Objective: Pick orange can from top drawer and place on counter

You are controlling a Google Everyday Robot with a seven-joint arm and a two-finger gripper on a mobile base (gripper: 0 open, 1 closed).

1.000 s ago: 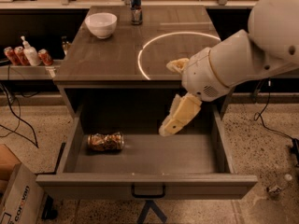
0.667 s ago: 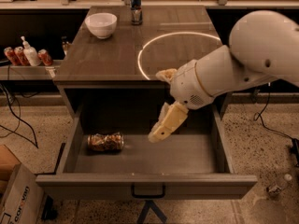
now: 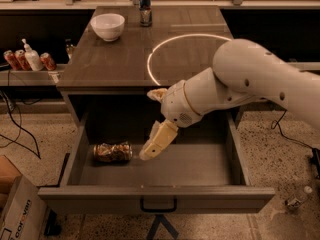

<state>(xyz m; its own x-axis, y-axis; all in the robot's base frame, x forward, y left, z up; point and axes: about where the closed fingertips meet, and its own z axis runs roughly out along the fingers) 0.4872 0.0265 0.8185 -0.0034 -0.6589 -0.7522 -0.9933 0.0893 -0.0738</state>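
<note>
The orange can's inner end point(image 3: 124, 152) faces the middle of the open top drawer, and I should close my gripper on that end.
The orange can point(image 3: 112, 152) lies on its side at the left of the open top drawer point(image 3: 200, 166), whose front panel has a small dark handle point(image 3: 158, 204). My gripper point(image 3: 148, 125) reaches down into the drawer from the right and is open. Its lower finger point(image 3: 156, 143) points down-left, with its tip just right of the can and apart from it. The upper finger point(image 3: 158, 93) sits near the counter's front edge. The counter point(image 3: 110, 64) with its white arc point(image 3: 172, 39) lies behind the drawer.
A white bowl point(image 3: 107, 25) and a slim blue-and-silver can point(image 3: 145, 6) stand at the counter's back. Red cans point(image 3: 14, 60) and a soap bottle point(image 3: 32, 58) sit on a low shelf at the left. A cardboard box point(image 3: 20, 216) is on the floor, bottom left.
My gripper has moved left and down inside the drawer, closer to the orange can. The can has not moved.
</note>
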